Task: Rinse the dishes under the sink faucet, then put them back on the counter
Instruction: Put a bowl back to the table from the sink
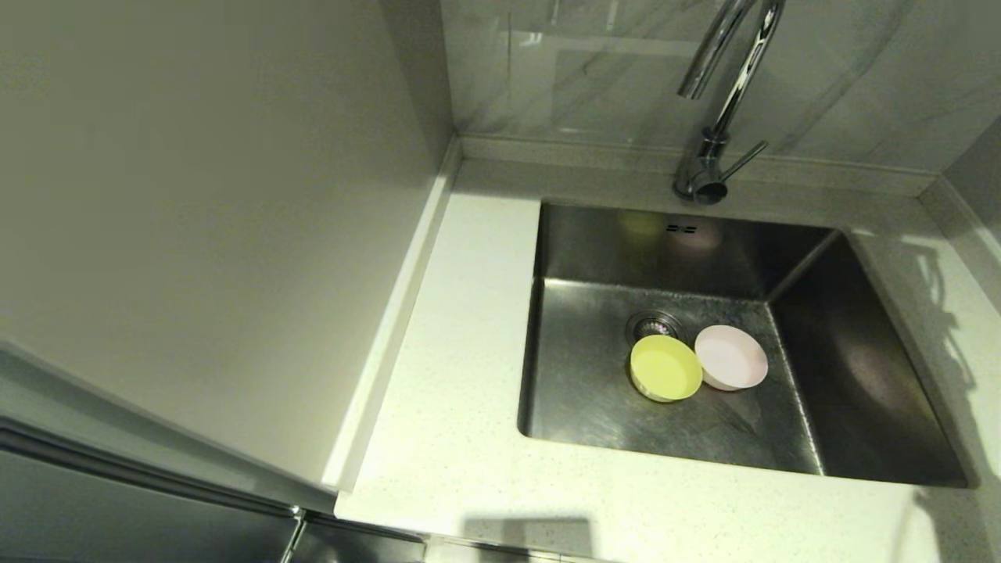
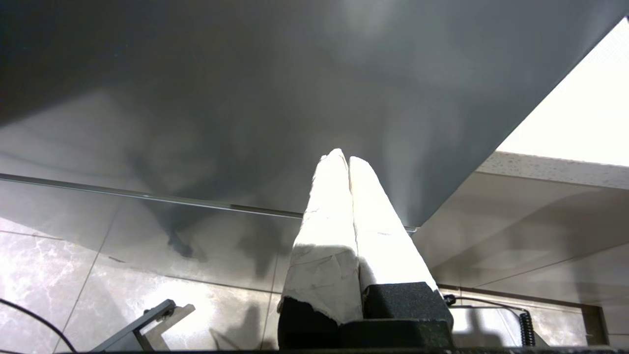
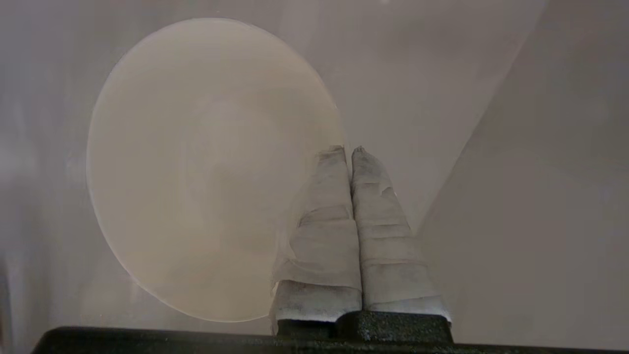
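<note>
Next, my right gripper sets the white bowl free on the narrow part of the counter (image 1: 948,249) next to the sink, close to the counter's back corner.
Two dishes lie in the sink (image 1: 602,250) beside the drain strainer (image 1: 651,322): a yellow bowl (image 1: 665,367) and a pale pink bowl (image 1: 731,356), touching each other. The chrome faucet (image 1: 715,148) stands behind the basin with no water running. Neither arm shows in the head view. In the right wrist view my right gripper (image 3: 350,150) is shut on the rim of a white bowl (image 3: 206,167), one finger over the bowl's inside and the other outside it, above a pale surface. My left gripper (image 2: 346,158) is shut and empty, parked low near the cabinet front.
The cream counter (image 1: 461,352) runs along the sink's left and front, with a narrower strip on the right (image 1: 950,313) where arm shadows fall. A tall pale panel (image 1: 195,234) walls off the left side. Tiled floor (image 2: 123,295) lies under the left gripper.
</note>
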